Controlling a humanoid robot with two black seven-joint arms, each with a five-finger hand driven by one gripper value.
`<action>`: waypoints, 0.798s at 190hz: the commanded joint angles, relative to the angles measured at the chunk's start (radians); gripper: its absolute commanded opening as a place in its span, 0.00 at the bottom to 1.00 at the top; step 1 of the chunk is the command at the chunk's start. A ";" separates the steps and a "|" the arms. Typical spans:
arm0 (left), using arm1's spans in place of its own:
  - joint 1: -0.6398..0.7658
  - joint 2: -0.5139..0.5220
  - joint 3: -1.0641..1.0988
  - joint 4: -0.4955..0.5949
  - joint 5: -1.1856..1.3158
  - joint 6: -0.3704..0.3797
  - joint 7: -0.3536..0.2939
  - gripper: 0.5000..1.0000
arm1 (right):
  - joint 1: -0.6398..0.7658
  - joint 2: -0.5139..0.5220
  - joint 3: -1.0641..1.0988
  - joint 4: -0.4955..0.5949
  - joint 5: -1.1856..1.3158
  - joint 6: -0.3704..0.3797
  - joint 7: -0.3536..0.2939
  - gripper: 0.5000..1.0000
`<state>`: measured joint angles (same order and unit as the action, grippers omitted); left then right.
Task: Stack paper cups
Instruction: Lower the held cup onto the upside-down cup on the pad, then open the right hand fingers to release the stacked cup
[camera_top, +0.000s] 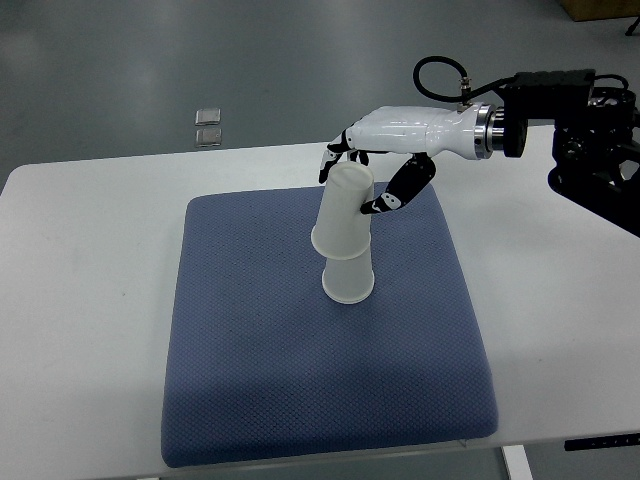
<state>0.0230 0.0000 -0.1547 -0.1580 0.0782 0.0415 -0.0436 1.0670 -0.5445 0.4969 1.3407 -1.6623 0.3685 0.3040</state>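
The right gripper will release the upper cup so that it sits snugly over the lower cup (346, 258) on the blue mat. The upper cup is now tilted over it.
Two white paper cups stand upside down on the blue mat (260, 370). The lower cup (348, 281) sits on the mat near its middle. The upper cup (343, 215) is over it, tilted a little to the left, with its rim around the lower cup's top. My right hand (355, 182) reaches in from the right and is closed around the upper cup's raised base. The thumb (388, 203) is on the cup's right side and the fingers (335, 155) are behind its top. The left arm does not show.
The mat lies on a white table (80, 300). Two small square items (209, 126) lie on the floor beyond the table's far edge. The right arm's black mount (595, 150) is at the right edge.
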 joint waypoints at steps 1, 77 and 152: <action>0.000 0.000 0.000 0.000 0.000 0.000 0.001 1.00 | 0.002 -0.002 -0.001 0.000 -0.005 0.000 0.001 0.00; 0.000 0.000 0.001 0.000 0.000 0.000 0.001 1.00 | -0.015 0.000 -0.001 0.002 -0.031 0.000 0.003 0.00; 0.000 0.000 0.000 0.000 0.000 0.000 0.001 1.00 | -0.052 0.014 -0.003 0.000 -0.054 -0.013 0.003 0.00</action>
<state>0.0230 0.0000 -0.1547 -0.1580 0.0782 0.0414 -0.0436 1.0285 -0.5390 0.4939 1.3411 -1.7104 0.3647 0.3069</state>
